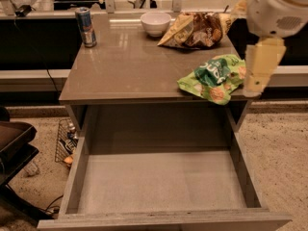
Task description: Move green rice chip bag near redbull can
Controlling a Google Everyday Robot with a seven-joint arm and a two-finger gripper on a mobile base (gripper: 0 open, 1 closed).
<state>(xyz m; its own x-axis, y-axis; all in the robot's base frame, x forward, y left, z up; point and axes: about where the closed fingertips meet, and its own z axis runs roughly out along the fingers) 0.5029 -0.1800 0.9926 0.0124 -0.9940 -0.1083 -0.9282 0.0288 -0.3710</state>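
Note:
The green rice chip bag has an end (236, 69) that lies farthest from the redbull can, and my gripper should close on it there.
The green rice chip bag (214, 76) lies flat at the front right corner of the table top (134, 66), partly over the edge. The redbull can (85, 27) stands upright at the back left corner, far from the bag. My gripper (254, 76) hangs from the white arm at the upper right and points down, just beside the bag's right edge. I cannot tell whether it touches the bag.
A white bowl (155, 23) and a brown-and-yellow snack bag (192, 30) sit at the back of the table. An empty drawer (159, 177) stands pulled out below the front edge. A wire basket (65, 141) and a dark chair (14, 143) are on the floor at left.

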